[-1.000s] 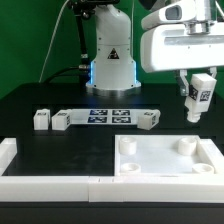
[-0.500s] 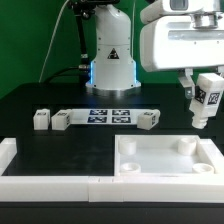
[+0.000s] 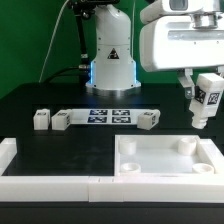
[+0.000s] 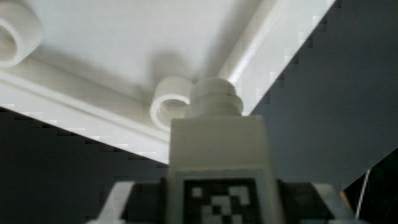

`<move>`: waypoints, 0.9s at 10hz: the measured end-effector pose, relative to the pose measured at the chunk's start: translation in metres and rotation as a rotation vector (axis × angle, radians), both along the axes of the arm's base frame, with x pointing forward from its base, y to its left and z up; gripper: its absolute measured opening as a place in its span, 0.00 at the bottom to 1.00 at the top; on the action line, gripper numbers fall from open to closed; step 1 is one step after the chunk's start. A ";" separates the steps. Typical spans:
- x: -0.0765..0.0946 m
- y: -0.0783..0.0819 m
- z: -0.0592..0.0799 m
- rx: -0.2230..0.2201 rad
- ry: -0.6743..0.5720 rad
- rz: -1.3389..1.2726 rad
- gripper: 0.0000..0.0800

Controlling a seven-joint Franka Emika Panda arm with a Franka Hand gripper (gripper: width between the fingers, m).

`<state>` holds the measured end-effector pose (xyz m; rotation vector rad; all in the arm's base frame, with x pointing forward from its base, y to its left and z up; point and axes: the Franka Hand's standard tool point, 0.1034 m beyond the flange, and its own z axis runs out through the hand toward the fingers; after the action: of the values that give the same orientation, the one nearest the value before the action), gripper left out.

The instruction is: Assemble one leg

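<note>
My gripper is going to release the leg it holds only after lowering it into the white panel's front corner socket (image 3: 203,168) (image 4: 171,98), on the panel's side below my gripper.
My gripper (image 3: 203,98) is shut on a leg (image 3: 206,97), a white chunky block with a black-and-white tag, held in the air above the front right corner of the large white square panel (image 3: 165,160). In the wrist view the held leg (image 4: 219,165) points down at a round corner socket (image 4: 178,97) of the panel (image 4: 143,50); a second socket (image 4: 22,35) shows at the edge. Three more legs (image 3: 41,119) (image 3: 61,120) (image 3: 147,120) stand on the black table behind the panel.
The marker board (image 3: 105,115) lies flat between the loose legs. A white L-shaped fence (image 3: 40,181) runs along the front and the exterior view's left. The arm's base (image 3: 110,50) stands at the back.
The gripper with the leg moved a little to the exterior view's right a second ago and has held still since.
</note>
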<state>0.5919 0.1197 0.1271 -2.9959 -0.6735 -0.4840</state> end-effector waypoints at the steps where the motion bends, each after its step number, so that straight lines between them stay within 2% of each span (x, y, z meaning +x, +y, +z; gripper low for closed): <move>1: 0.015 -0.004 -0.002 0.007 -0.010 -0.018 0.36; 3: 0.031 -0.005 -0.006 0.022 -0.011 -0.051 0.36; 5: 0.039 -0.004 -0.016 0.025 -0.013 -0.047 0.36; 6: 0.042 -0.004 -0.021 0.036 -0.063 -0.048 0.36; 7: 0.039 -0.001 -0.030 0.039 -0.057 -0.049 0.36; 9: 0.037 0.006 -0.035 0.046 -0.087 -0.037 0.36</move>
<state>0.6289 0.1260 0.0917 -2.9638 -0.6047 -0.6267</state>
